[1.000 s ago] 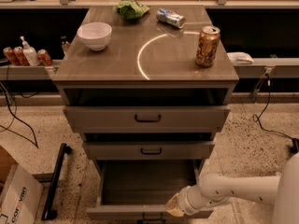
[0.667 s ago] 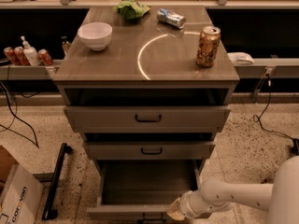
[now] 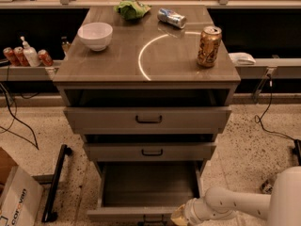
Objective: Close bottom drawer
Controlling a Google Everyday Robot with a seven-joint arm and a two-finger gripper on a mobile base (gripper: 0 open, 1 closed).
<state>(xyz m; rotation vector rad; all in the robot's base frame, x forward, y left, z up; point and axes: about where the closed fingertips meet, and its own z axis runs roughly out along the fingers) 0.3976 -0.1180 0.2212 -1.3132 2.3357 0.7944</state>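
The bottom drawer, now pulled far out, will be let go by my gripper while still partly open, with its front still to slide farther in below the middle drawer.
The bottom drawer (image 3: pixel 141 213) is pulled far out of the grey-tan cabinet, its deep plain box (image 3: pixel 149 182) open and bare inside. Its flat front runs along the bottom edge of the view, with the small black handle (image 3: pixel 153 219) just showing. My white arm (image 3: pixel 244 204) reaches in from the lower right. My gripper (image 3: pixel 181 216) sits at the right end of the drawer front, touching or very near it. The middle drawer (image 3: pixel 150 151) and the widest top drawer (image 3: pixel 148 118) above stand partly out.
On the cabinet top (image 3: pixel 117 60) stand a white bowl (image 3: pixel 95 35), a gold can (image 3: pixel 209 46), a silver can lying down (image 3: pixel 171 17) and a green bag (image 3: pixel 132 9). A cardboard box (image 3: pixel 16 199) and a black bar (image 3: pixel 55 182) are on the floor at left.
My arm and gripper have shifted down at the drawer front. The bottom drawer looks about as far out as before.
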